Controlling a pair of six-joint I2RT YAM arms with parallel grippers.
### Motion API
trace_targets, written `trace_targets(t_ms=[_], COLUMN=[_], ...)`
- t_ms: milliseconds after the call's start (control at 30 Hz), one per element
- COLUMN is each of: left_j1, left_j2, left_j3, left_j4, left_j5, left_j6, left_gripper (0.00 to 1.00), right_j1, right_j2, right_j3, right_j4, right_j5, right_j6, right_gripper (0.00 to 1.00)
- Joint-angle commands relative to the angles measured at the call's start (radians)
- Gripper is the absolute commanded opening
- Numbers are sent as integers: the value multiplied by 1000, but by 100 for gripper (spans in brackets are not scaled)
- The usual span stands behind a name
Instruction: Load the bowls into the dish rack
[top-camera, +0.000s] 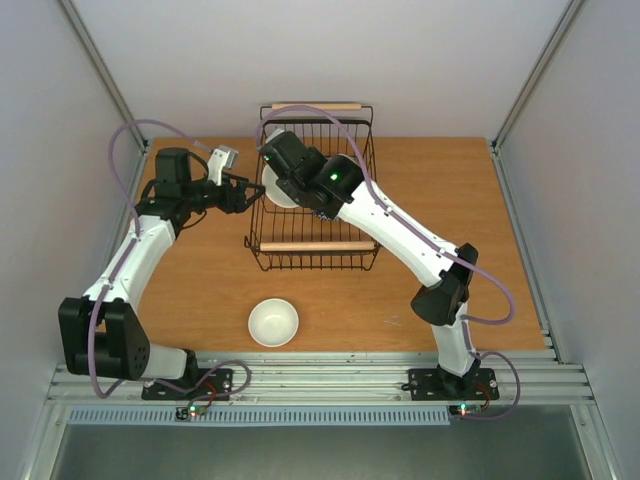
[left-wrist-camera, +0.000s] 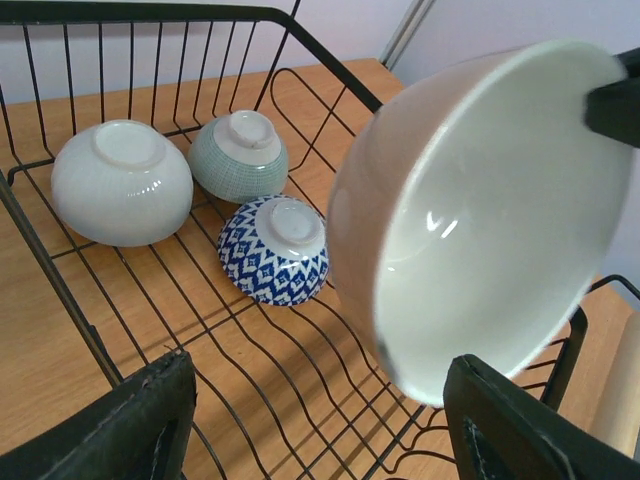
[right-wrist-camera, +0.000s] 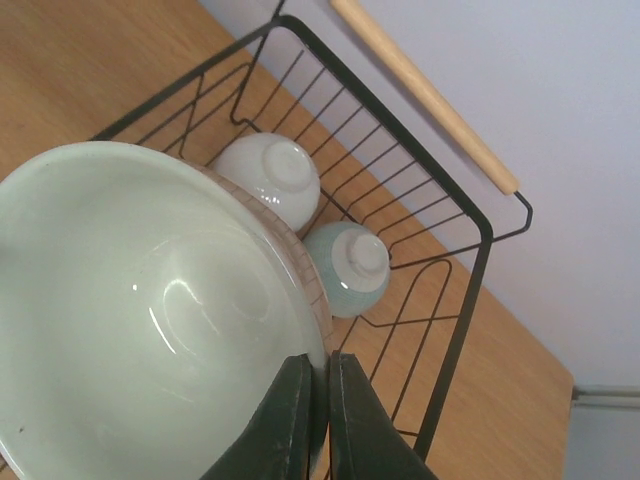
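The right gripper pinches the tilted tan bowl by its rim, so the left gripper needs to hold the bowl while the right gripper takes its outer side (left-wrist-camera: 362, 210).
My right gripper (right-wrist-camera: 320, 400) is shut on the rim of a tan bowl with a pale inside (right-wrist-camera: 130, 320), holding it tilted on edge over the dish rack (right-wrist-camera: 480, 260). From above, that bowl (top-camera: 280, 187) hangs over the rack's left half. Three bowls lie upside down in the rack: a cream-white one (left-wrist-camera: 120, 185), a pale green one (left-wrist-camera: 238, 155) and a blue-and-white patterned one (left-wrist-camera: 273, 250). My left gripper (left-wrist-camera: 320, 420) stands open at the rack's left side, nothing between its fingers, with the held bowl (left-wrist-camera: 480, 220) just ahead of it. A white bowl (top-camera: 273, 322) sits upright on the table.
The black wire rack (top-camera: 315, 262) stands at the table's back middle, with one wooden bar handle (top-camera: 313, 245) near and the other (top-camera: 315, 106) far. The white bowl on the table lies between the arm bases, in front of the rack.
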Motion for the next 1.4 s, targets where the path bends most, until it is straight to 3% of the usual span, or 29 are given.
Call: trace_targets(t_ms=[0, 133, 267, 433, 467, 500, 633, 767, 933, 1100, 1367], left_j1=[-10, -19, -24, -29, -29, -29, -30, -28, -13, 1, 12], left_j2=[21, 21, 23, 27, 25, 24, 17, 4, 0, -1, -6], left_j3=[-16, -18, -21, -21, -21, -21, -22, -25, -28, -46, -68], left_j4=[59, 64, 67, 65, 64, 62, 54, 49, 56, 96, 145], left_j5=[-7, -8, -12, -8, -11, -14, -14, -6, 84, 198, 280], left_j6=[-12, -11, -12, -11, -9, -9, 8, 22, 28, 14, -8], left_gripper=[68, 68, 57, 11, 3, 1, 0, 1, 0, 0, 0], right_j1=[44, 63, 80, 84, 84, 84, 80, 53, -32, -139, -213], right_j2=[-64, -64, -62, -50, -45, -41, -31, -83, -268, -377, -397], right_j3=[8, 9, 8, 9, 10, 10, 8, -48, -284, -412, -520], right_j4=[68, 76, 79, 87, 86, 86, 86, 96, 209, 254, 324], right_j5=[8, 6, 8, 16, 20, 24, 39, -43, -358, -768, -1181], right_j6=[-1, -9, -16, -26, -27, -29, -16, 36, 125, 208, 297], right_gripper=[1, 1, 1, 1, 1, 1, 7, 43, 70, 79, 90])
